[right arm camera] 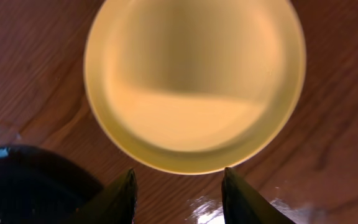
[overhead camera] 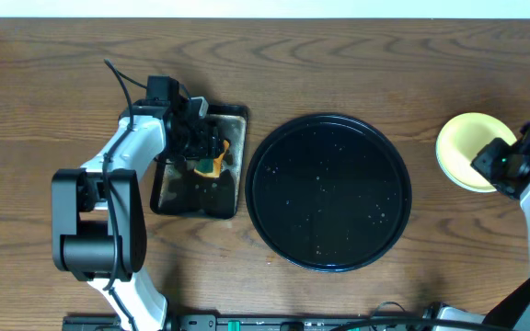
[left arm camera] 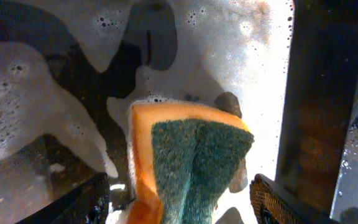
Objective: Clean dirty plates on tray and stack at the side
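The sponge sits crooked in the small rectangular black tray. My left gripper will grab it by its narrow middle [left arm camera: 178,202] and straighten it before backing away.
The large round black tray [overhead camera: 329,193] sits mid-table with only water droplets on it; its rim shows in the right wrist view [right arm camera: 23,186]. A clean pale yellow plate [overhead camera: 466,147] lies on the table to its right, and fills the right wrist view [right arm camera: 194,81]. No mint-blue plates are visible. My right gripper [overhead camera: 500,167] is open and empty just beside the plate's edge [right arm camera: 180,179], not touching it. My left gripper [overhead camera: 201,147] is open over the sponge tray, its fingers [left arm camera: 179,190] on either side of the orange-and-green sponge [left arm camera: 191,155] with gaps on both sides.
The small rectangular black tray [overhead camera: 178,198] left of the round tray holds soapy water [left arm camera: 30,93] and the sponge [overhead camera: 212,165]. The table is dark wood. The left arm's base stands at the front left [overhead camera: 95,230].
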`<state>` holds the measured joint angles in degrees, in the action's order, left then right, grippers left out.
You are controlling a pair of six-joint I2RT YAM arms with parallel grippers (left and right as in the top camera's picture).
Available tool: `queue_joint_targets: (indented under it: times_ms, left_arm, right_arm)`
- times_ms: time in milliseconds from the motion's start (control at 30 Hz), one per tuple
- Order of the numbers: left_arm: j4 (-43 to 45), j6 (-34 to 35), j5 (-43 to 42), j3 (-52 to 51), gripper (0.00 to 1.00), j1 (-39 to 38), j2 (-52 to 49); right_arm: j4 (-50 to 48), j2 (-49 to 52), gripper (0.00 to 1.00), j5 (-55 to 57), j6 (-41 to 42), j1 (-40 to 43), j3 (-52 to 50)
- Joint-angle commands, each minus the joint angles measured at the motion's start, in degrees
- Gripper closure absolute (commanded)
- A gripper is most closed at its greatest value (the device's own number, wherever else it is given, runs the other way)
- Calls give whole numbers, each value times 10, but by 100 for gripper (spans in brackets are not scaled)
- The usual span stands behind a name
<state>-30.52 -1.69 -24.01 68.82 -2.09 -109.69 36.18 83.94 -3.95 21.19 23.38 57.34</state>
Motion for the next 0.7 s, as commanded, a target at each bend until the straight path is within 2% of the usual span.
queue_joint_targets:
  times_ms: [0,33,100,167,200,233,267,467,600,633,667]
  left_arm:
    - [2,2,3,-4,27,-14,-23]
    - [5,2,3,-4,28,-17,-24]
    - [13,2,5,-4,37,-23,-24]
    - [24,2,5,-4,59,-25,-24]
    - [26,2,5,-4,76,-25,-24]
    - [28,2,5,-4,88,-25,-24]
    - [28,2,8,-4,92,-25,-24]
    - [22,3,69,-3,93,-25,-7]
    - [23,5,72,-3,92,-25,41]
    - [23,5,72,-3,85,-25,50]
    - [23,5,72,-3,64,-25,62]
  right_arm:
    - [1,-3,58,-6,-15,-16,-1]
    - [1,-3,58,-6,-15,-19,-1]
    - [1,-3,58,-6,-15,-23,-1]
    - [1,-3,57,-6,-16,-25,-1]
    - [1,-3,57,-6,-15,-25,-1]
    - [1,-3,58,-6,-15,-25,-1]
    - [3,-3,58,-6,-16,-25,-1]
    - [7,-3,58,-6,-16,-25,-1]
    - [7,-3,59,-6,-16,-25,-1]
    - [7,-3,59,-6,-16,-25,-1]
    - [7,-3,59,-6,-16,-25,-1]
